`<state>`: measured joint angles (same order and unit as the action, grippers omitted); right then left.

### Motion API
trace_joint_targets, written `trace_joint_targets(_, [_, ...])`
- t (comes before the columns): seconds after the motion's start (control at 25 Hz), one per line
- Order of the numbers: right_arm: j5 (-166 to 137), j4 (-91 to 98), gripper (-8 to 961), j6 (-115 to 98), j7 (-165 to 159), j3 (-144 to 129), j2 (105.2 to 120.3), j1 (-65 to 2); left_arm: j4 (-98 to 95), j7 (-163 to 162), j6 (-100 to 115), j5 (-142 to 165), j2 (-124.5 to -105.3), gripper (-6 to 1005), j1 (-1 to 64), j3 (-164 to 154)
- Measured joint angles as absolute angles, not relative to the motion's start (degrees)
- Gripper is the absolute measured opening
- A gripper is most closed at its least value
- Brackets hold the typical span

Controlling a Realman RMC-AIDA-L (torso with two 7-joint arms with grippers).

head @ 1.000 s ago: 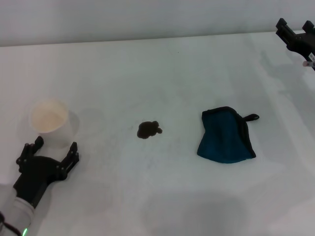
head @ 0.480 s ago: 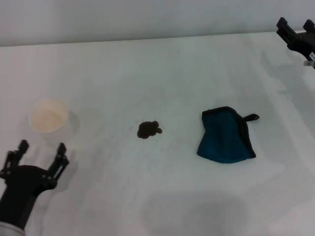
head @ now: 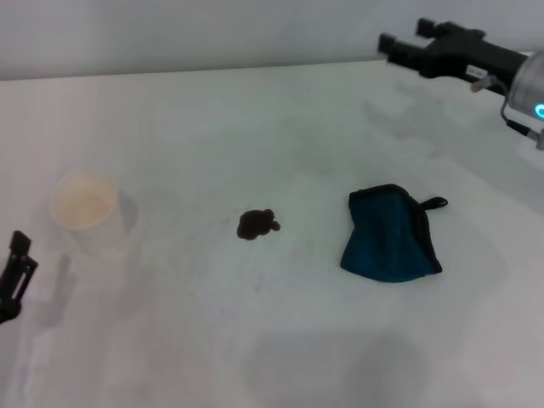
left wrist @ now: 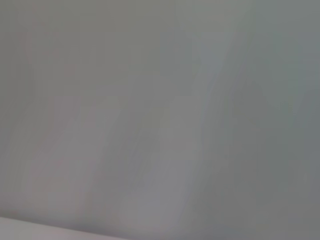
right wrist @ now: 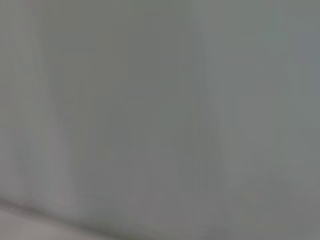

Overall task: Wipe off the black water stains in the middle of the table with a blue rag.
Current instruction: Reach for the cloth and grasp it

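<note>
The blue rag's middle point(head: 394, 233) is the next place my right gripper should go to and close on, leaving the rag's black edge beside the loop free.
The black water stains point(head: 257, 224) form one small dark blotch in the middle of the white table point(head: 255, 127). To its right lies the blue rag point(head: 391, 235), folded, with black edging and a small loop at its far right corner. My right gripper point(head: 406, 37) hovers open above the table's far right edge, well behind the rag and holding nothing. Only a sliver of my left gripper point(head: 15, 270) shows at the left edge of the head view, below the cup. Both wrist views show only plain grey.
A white paper cup point(head: 85, 204) stands upright at the left of the table, well left of the stain. A grey wall runs behind the table's far edge.
My left gripper has drawn back from beside the cup toward the left edge, nearly out of view. My right gripper has swung in from the top right corner toward the table's far side.
</note>
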<state>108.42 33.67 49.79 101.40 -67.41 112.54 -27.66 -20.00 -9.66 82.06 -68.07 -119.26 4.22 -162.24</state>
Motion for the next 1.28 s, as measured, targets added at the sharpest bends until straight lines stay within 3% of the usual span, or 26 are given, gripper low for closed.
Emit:
trace_joint_targets(0.24, [77.0,49.2,835,57.5,72.8,-68.5,111.55,-29.6,-17.8,-14.0,82.8,-73.6,-119.18,888,6.4,-161.8])
trace_joint_targets(0.32, [67.5,55.3,834,61.5,64.5,-68.5,112.05,-29.9,-15.3,-17.2,82.6,-73.7,-119.18,888,8.3,-161.8])
trace_joint_targets(0.52, [42.4,75.0,834,70.3,44.1,-70.1,115.35,-28.1,-11.9,-19.4,82.5,-74.2,-119.18,887,10.7,-161.2])
trace_joint_targets(0.72, [34.9,89.2,833,76.2,26.8,-77.6,115.39,-24.4,-9.3,-19.5,82.1,-75.5,-119.13,887,12.8,-160.7])
trace_joint_targets(0.84, [33.3,92.6,832,78.1,17.9,-82.8,115.28,-22.2,-7.7,-19.5,81.4,-76.5,-119.08,887,14.1,-160.7])
trace_joint_targets(1.28, [26.3,84.7,830,79.4,5.1,-89.9,115.58,-23.8,-6.3,-20.5,79.1,-77.6,-119.0,888,17.3,-160.7])
